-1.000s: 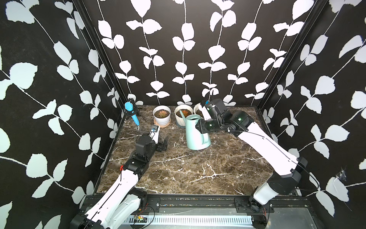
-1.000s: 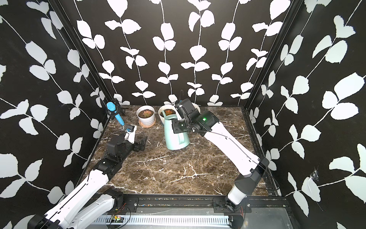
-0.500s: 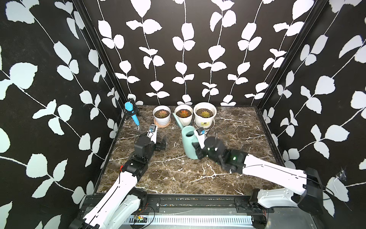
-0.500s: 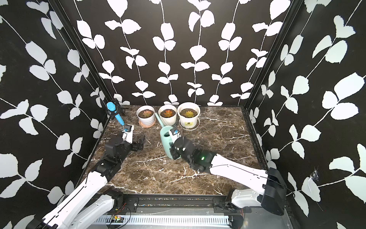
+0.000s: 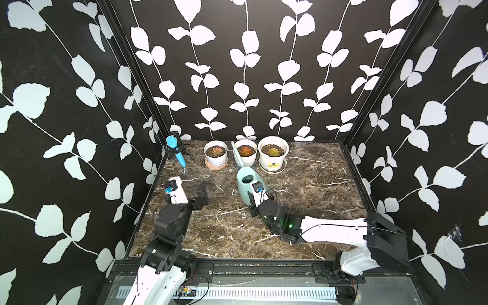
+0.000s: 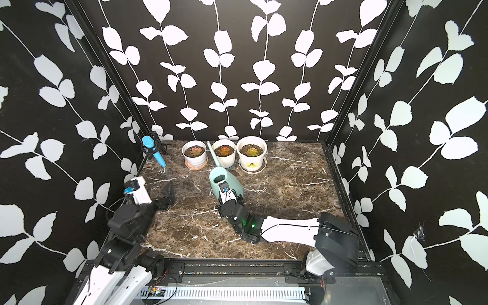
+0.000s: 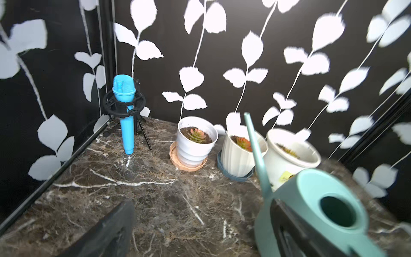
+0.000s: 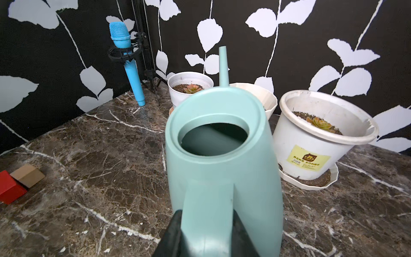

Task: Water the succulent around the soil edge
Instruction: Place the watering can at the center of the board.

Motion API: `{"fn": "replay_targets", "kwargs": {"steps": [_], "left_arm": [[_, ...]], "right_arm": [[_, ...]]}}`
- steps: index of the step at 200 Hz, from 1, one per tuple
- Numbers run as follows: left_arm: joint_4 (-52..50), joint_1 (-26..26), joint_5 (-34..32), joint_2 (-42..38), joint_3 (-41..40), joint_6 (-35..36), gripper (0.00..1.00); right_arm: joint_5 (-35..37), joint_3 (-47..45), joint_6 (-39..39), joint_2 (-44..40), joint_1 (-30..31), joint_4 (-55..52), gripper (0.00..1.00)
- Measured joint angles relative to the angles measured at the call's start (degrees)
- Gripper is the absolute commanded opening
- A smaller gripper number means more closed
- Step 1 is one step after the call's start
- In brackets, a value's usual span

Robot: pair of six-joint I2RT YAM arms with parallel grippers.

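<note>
I need to release the teal watering can with my right gripper on the open marble table (image 5: 244, 206), well in front of the orange succulent.
Three succulents stand in white pots along the back wall: a pinkish one (image 5: 216, 151), an orange one (image 5: 247, 151) and a yellow-green one (image 5: 273, 151). The teal watering can (image 5: 247, 184) is upright at mid-table, its spout (image 5: 236, 155) rising between the left and middle pots. My right gripper (image 8: 206, 222) is shut on the can's handle (image 8: 208, 207) from the front, also seen in a top view (image 5: 254, 202). My left gripper (image 7: 200, 224) hovers open and empty to the can's left (image 5: 196, 196), its fingers (image 7: 289, 224) well clear of the can's body.
A blue microphone (image 5: 175, 150) on a small black tripod stands in the back left corner. A red block (image 8: 10, 188) and a tan block (image 8: 27, 175) lie on the marble table (image 5: 303, 190) to the can's left. Black leaf-patterned walls close three sides.
The right arm has drawn back from the pots and folded low, bringing the watering can upright to mid-table. The left arm has pulled back a little toward the front left.
</note>
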Motion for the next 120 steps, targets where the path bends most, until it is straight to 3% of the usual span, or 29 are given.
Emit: {"fn": "replay_targets", "kwargs": {"steps": [34, 113, 120], "left_arm": [[-7.1, 0.0, 0.5, -5.0, -0.2, -5.4, 0.92], [-14.1, 0.0, 5.2, -4.2, -0.2, -10.7, 0.9], [-14.2, 0.0, 5.5, -4.2, -0.2, -11.1, 0.9]], "right_arm": [[0.5, 0.0, 2.8, 3.5, 0.4, 4.8, 0.0], [0.9, -0.2, 9.0, 10.3, 2.8, 9.4, 0.0], [1.0, -0.2, 9.4, 11.0, 3.0, 9.6, 0.05]]}}
